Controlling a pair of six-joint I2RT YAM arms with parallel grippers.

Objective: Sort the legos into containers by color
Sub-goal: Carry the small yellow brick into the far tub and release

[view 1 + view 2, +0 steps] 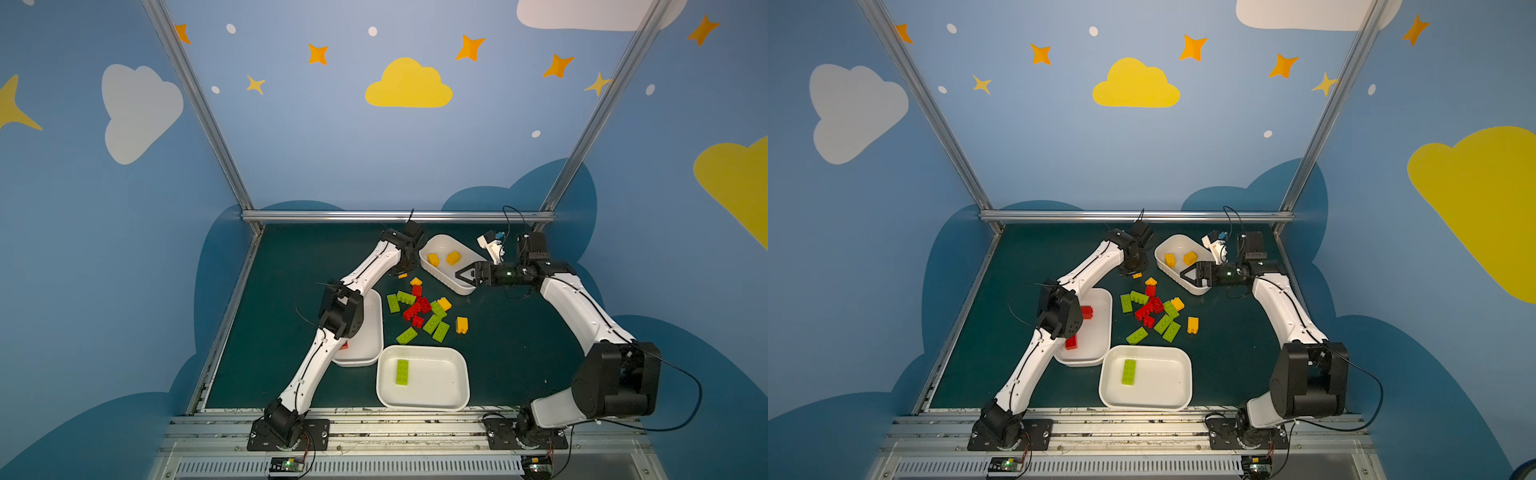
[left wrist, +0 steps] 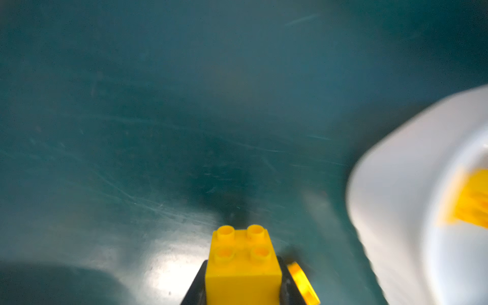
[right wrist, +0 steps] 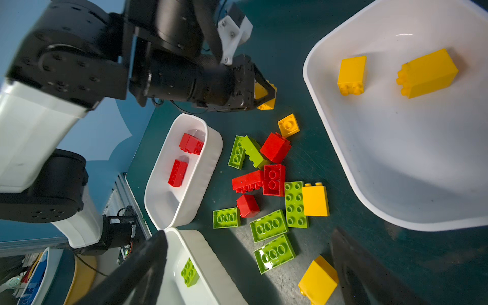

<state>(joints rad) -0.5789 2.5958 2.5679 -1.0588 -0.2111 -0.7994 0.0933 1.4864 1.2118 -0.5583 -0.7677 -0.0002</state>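
Observation:
My left gripper is to let go of the square yellow lego in the far container (image 1: 457,264), against the yellow lego nearest that container's middle.
My left gripper (image 2: 243,284) is shut on a square yellow lego (image 2: 243,264), held just above the mat beside the far container (image 1: 437,275). That white container holds two yellow legos (image 1: 453,257). In a top view the left gripper (image 1: 402,272) stands just left of it. My right gripper (image 1: 459,274) is open and empty over that container's near end. A loose pile of red, green and yellow legos (image 1: 419,309) lies mid-mat. The left container (image 1: 1100,332) holds two red legos (image 3: 177,173). The near container (image 1: 436,386) holds one green lego (image 1: 402,372).
A single yellow lego (image 1: 461,325) lies apart to the right of the pile. The left arm's elbow (image 1: 340,311) hangs over the left container. A metal frame rail (image 1: 395,216) bounds the far edge of the green mat (image 1: 519,340).

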